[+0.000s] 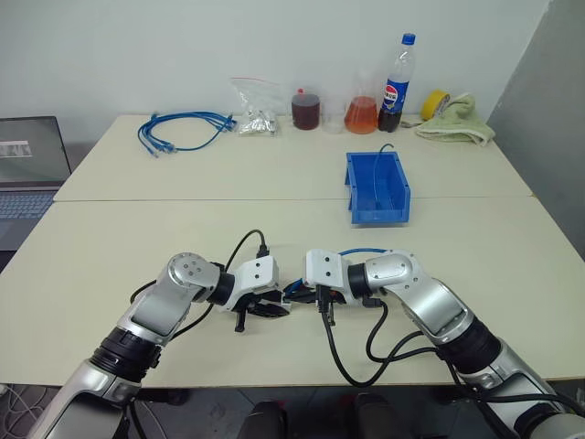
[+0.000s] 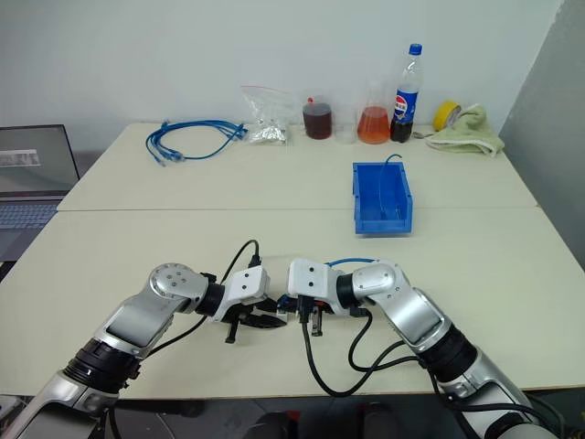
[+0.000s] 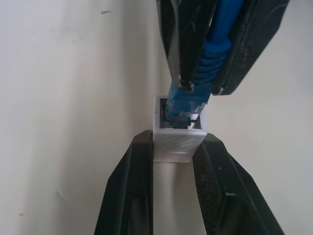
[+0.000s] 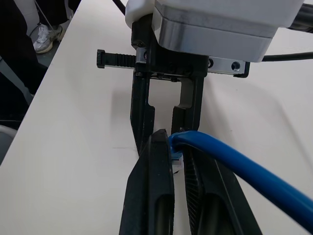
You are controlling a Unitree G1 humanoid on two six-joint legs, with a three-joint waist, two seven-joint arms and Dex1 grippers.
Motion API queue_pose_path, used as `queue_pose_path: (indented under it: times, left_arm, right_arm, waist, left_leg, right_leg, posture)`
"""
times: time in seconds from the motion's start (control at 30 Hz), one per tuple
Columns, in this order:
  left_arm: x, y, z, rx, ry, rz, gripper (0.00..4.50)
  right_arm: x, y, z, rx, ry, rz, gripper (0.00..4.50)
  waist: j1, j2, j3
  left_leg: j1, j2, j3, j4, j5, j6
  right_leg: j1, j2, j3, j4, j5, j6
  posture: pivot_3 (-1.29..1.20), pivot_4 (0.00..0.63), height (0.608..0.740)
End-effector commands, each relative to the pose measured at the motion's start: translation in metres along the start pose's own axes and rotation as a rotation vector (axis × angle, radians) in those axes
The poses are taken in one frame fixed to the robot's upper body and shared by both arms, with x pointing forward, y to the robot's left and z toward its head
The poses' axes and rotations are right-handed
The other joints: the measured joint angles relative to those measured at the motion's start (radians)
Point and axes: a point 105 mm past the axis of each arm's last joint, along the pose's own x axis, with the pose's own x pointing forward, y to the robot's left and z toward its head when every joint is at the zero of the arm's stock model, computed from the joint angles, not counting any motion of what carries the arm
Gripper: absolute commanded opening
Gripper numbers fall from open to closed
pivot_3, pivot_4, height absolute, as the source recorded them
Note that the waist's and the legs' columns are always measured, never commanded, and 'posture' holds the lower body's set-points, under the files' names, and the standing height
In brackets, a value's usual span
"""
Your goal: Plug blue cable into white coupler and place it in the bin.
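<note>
Next, I let go of the blue cable with its white coupler from my right gripper inside the blue bin (image 1: 373,199), near the bin's front edge. The cable and coupler are low over the table now.
In the left wrist view my left gripper (image 3: 177,141) is shut on the small white coupler (image 3: 178,145). Facing it, my right gripper (image 3: 200,88) is shut on the blue cable (image 3: 215,44) just behind its plug (image 3: 183,105), which sits in the coupler's dark socket. From the head, both grippers meet tip to tip low over the near middle of the table (image 1: 137,238), left gripper (image 1: 281,308) and right gripper (image 1: 296,294). The cable (image 1: 366,251) arcs back over my right wrist. The blue bin (image 1: 377,188) stands beyond, right of centre.
Along the far edge lie a coiled bundle of blue cables (image 1: 178,130), a plastic bag (image 1: 256,114), a dark-red jar (image 1: 305,110), an orange flask (image 1: 360,114), a cola bottle (image 1: 395,82), yellow tape (image 1: 435,102) and a cloth (image 1: 462,123). A laptop (image 1: 27,174) sits far left.
</note>
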Motion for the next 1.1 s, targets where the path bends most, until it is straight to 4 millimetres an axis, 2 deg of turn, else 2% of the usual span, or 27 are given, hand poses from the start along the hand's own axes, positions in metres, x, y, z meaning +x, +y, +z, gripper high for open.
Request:
queue_pose_path:
  times: [0.03,0.17,0.3,0.6,0.67,0.9,1.1]
  left_arm:
    - [0.009,-0.006,-0.011,-0.039,0.034,-0.010,0.79]
    - [0.008,-0.006,-0.011,-0.041,0.032,-0.006,0.79]
    - [0.008,-0.006,-0.012,-0.045,0.031,-0.001,0.79]
    - [0.002,-0.005,-0.009,-0.075,-0.027,0.026,0.79]
    - [0.000,-0.005,-0.012,-0.074,-0.023,0.036,1.50]
    - [-0.012,-0.006,-0.016,-0.115,-0.065,0.093,2.82]
    - [-0.034,-0.003,-0.006,-0.170,-0.159,0.187,4.02]
  right_arm:
    - [0.022,0.029,-0.031,0.120,0.096,0.142,0.02]
    - [0.021,0.035,-0.039,0.127,0.123,0.171,0.02]
    - [0.022,0.037,-0.037,0.123,0.115,0.169,0.02]
    - [0.013,0.011,-0.022,0.123,0.045,0.062,0.02]
    - [0.010,0.005,-0.018,0.120,0.029,0.033,0.02]
    - [-0.008,-0.014,0.003,0.141,-0.060,-0.068,0.02]
    - [-0.044,-0.042,0.011,0.223,-0.146,-0.271,0.02]
  waist:
    - [0.000,0.000,0.000]
    - [-0.001,0.001,-0.001]
    - [-0.001,0.002,-0.003]
    - [-0.001,0.003,-0.004]
    - [-0.001,0.003,-0.004]
    - [-0.001,0.002,-0.001]
    - [-0.001,-0.001,0.006]
  left_leg:
    - [0.001,0.000,0.000,0.000,0.000,0.000]
    - [0.006,0.000,0.000,-0.001,0.000,0.000]
    - [0.007,0.000,0.000,-0.001,0.000,0.000]
    - [0.007,0.000,0.000,-0.001,0.000,0.000]
    - [0.006,0.001,0.000,-0.001,0.000,0.000]
    - [0.005,0.001,-0.001,-0.002,0.000,0.000]
    - [-0.007,0.003,-0.004,-0.001,0.000,0.000]
  right_leg:
    - [0.001,0.000,0.000,0.000,0.000,0.000]
    - [0.004,0.000,0.001,0.000,-0.001,0.000]
    - [0.005,0.001,0.001,0.000,-0.002,0.000]
    - [0.005,0.001,0.001,0.000,-0.002,0.000]
    - [0.005,0.001,0.001,0.000,-0.002,0.000]
    - [0.002,0.001,0.001,0.000,-0.001,-0.001]
    - [-0.008,0.002,0.000,0.001,-0.001,-0.001]
  posture:
    - [0.00,0.150,0.740]
    - [0.00,0.150,0.740]
    - [0.00,0.150,0.740]
    - [0.00,0.150,0.740]
    - [0.00,0.150,0.740]
    - [0.00,0.150,0.740]
    - [0.00,0.150,0.740]
